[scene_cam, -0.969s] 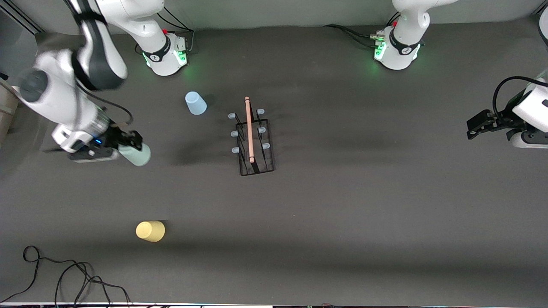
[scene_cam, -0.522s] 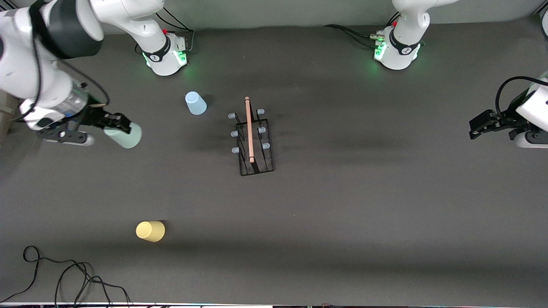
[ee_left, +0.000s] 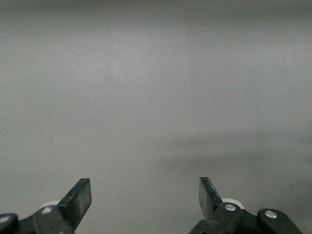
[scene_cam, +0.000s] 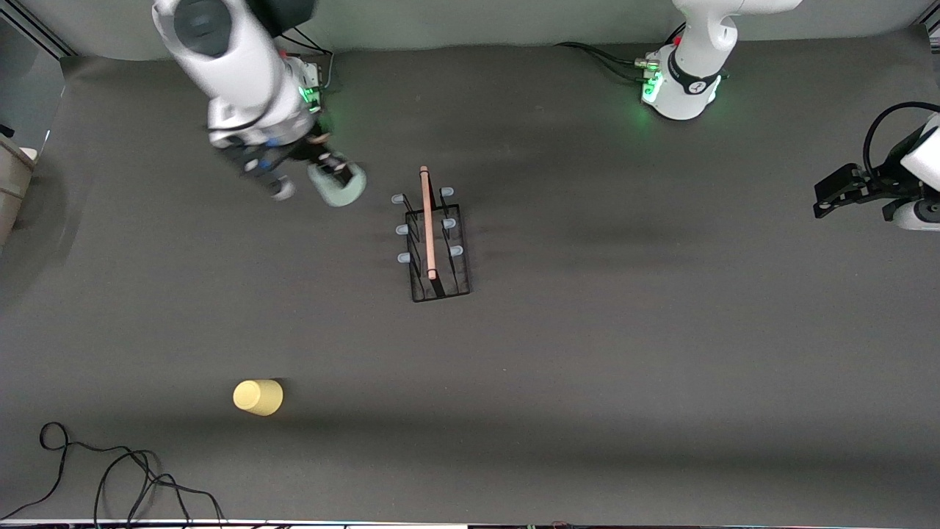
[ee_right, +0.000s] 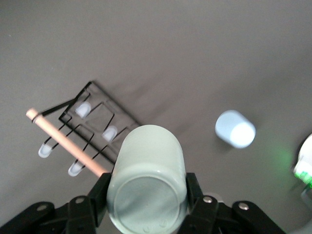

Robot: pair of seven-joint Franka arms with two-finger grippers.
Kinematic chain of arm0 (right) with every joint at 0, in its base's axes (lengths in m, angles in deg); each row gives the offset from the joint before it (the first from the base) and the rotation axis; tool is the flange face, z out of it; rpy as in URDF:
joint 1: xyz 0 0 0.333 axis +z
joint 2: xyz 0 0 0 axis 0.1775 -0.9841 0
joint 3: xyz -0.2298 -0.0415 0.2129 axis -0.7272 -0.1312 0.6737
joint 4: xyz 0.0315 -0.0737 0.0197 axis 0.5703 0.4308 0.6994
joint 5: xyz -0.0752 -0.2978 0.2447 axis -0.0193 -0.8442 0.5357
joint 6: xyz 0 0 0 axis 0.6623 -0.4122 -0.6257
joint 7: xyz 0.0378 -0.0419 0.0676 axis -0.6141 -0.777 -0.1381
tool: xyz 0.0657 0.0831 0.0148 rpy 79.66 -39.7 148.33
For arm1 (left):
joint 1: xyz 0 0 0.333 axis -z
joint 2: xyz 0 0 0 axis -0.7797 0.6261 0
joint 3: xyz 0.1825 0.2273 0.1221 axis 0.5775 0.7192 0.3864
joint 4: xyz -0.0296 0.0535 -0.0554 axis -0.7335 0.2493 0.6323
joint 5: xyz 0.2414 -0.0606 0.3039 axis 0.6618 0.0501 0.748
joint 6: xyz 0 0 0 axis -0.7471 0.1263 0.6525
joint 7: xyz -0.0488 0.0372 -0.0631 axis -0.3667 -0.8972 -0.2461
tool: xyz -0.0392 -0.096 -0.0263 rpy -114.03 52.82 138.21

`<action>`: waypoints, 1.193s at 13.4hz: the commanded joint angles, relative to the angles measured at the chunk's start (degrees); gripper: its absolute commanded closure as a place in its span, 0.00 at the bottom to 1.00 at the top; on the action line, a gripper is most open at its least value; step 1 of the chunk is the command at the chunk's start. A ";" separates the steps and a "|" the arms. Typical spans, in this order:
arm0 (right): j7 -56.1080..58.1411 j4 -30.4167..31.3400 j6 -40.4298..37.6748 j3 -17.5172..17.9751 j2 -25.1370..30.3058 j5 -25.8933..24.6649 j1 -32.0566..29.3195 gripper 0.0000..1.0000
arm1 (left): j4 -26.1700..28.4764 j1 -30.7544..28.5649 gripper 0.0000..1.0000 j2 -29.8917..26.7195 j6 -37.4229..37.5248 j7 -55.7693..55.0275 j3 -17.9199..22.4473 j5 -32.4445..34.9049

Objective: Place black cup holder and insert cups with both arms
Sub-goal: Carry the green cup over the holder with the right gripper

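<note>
Next, my right gripper lets go of the pale green cup on the black cup holder's peg point(scene_cam: 405, 209) closest to the blue cup.
The black cup holder point(scene_cam: 439, 248) stands mid-table with its wooden rod handle on top and all pegs bare; it also shows in the right wrist view point(ee_right: 92, 127). My right gripper point(scene_cam: 332, 172) is shut on the pale green cup point(scene_cam: 339, 188), held in the air beside the holder, over the spot of the light blue cup. The green cup point(ee_right: 146, 180) fills the right wrist view between the fingers. The blue cup point(ee_right: 235, 128) stands on the table there and is hidden in the front view. The yellow cup point(scene_cam: 258, 397) lies nearer the camera. My left gripper point(scene_cam: 833, 197) waits open and empty point(ee_left: 145, 195).
The arm bases point(scene_cam: 679, 84) glow green along the table's top edge. A black cable point(scene_cam: 110, 477) lies coiled at the near corner by the right arm's end. A cardboard box point(scene_cam: 11, 184) stands off the table edge there.
My right arm has swung the green cup from the right arm's end of the table toward the holder, now covering the blue cup. The left gripper drifted slightly outward.
</note>
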 commanded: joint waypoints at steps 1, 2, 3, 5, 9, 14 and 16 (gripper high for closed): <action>-11.87 -0.09 2.15 -0.73 -2.21 0.55 4.95 1.00 | 0.07 1.56 0.00 -0.39 0.79 0.97 1.59 -0.13; -14.43 0.08 2.94 -0.73 -2.74 0.55 6.45 1.00 | 0.16 1.56 0.01 -0.22 0.62 1.24 1.59 -0.05; -14.63 0.60 3.30 -0.73 -3.10 0.55 6.46 1.00 | 0.42 1.65 0.01 0.22 0.27 1.15 1.59 0.04; -14.64 3.84 6.71 -1.08 -2.49 0.55 6.37 1.00 | 0.86 2.35 0.01 0.66 -0.53 0.72 1.50 -0.05; -14.64 9.73 13.74 -1.35 -2.22 0.55 6.37 1.00 | 0.60 2.09 0.00 0.22 -0.44 -0.07 1.50 -0.13; -14.64 14.32 22.80 -1.26 -4.93 0.55 6.64 1.00 | 0.60 2.35 0.00 0.05 0.70 0.10 1.15 -0.13; -14.72 14.41 25.17 -1.26 -7.39 0.55 6.72 1.00 | 0.51 1.92 0.00 -0.04 0.70 0.53 0.97 -0.13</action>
